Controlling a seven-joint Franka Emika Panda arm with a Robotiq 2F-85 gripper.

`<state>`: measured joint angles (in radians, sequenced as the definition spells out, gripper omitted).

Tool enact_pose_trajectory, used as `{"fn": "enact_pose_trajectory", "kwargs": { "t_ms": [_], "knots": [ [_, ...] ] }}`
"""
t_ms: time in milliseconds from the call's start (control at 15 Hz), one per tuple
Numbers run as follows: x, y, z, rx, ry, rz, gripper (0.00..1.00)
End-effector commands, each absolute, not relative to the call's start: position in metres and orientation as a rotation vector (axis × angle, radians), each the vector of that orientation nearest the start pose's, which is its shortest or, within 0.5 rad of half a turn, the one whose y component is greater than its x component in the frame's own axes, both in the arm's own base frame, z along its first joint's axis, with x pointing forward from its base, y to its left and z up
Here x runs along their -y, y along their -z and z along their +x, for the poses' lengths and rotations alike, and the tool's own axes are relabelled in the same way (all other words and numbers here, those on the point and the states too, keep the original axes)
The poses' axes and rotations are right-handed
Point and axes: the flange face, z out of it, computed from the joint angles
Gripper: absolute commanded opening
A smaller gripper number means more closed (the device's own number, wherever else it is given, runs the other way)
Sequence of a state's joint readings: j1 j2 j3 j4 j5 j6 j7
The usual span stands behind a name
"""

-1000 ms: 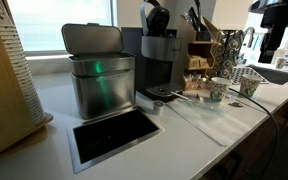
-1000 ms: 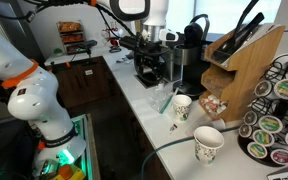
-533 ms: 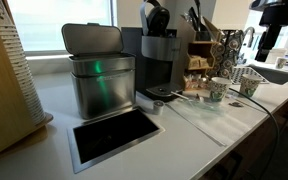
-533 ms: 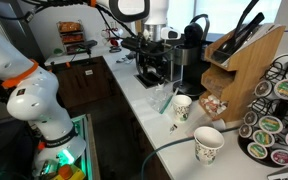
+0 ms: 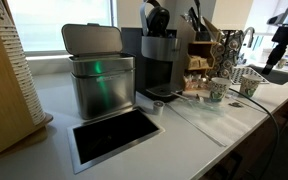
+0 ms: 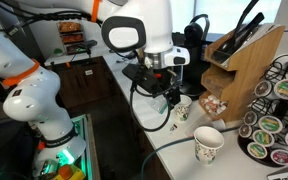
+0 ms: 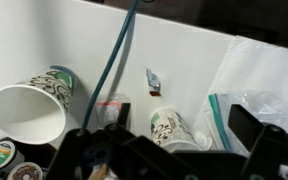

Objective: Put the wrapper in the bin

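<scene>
I should close my gripper on the wrapper's red end (image 5: 235, 104) (image 7: 155, 92), the one closest to the printed paper cup under my gripper.
The wrapper (image 7: 153, 80) is a small dark-and-red strip lying flat on the white counter; it also shows as a small speck in an exterior view (image 6: 174, 126). The bin (image 5: 96, 82) is a metal box with a raised lid at the counter's far end. My gripper (image 7: 183, 122) is open and empty, hanging above a printed paper cup (image 7: 172, 128) with the wrapper just beyond it. In an exterior view the gripper (image 6: 170, 95) hovers over that cup (image 6: 182, 108).
A second paper cup (image 7: 29, 108) stands to one side, with coffee pods near it. A clear zip bag (image 7: 252, 88) lies on the other side. A coffee machine (image 5: 164, 55) stands beside the bin, and a recessed opening (image 5: 114, 137) is set into the counter.
The arm has swung away from the coffee machine and come down over the paper cups. The gripper is still empty.
</scene>
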<state>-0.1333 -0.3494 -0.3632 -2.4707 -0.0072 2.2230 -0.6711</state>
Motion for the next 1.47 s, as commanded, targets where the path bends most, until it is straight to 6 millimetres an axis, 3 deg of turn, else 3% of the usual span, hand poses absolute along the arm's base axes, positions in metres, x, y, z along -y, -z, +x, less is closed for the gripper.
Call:
{"fn": "enact_pose_trajectory", "kwargs": {
  "t_ms": [0, 67, 333, 733, 1400],
  "knots": [
    [0.22, -0.387, 0.392, 0.284, 0.161, -3.082, 1.0],
    [0.218, -0.405, 0.385, 0.294, 0.206, -3.081, 1.0],
    [0.217, -0.386, 0.392, 0.331, 0.174, -3.096, 1.0],
    [0.208, -0.335, 0.412, 0.395, 0.333, -3.145, 1.0],
    [0.201, -0.274, 0.424, 0.522, 0.279, -3.095, 0.99]
  ]
}}
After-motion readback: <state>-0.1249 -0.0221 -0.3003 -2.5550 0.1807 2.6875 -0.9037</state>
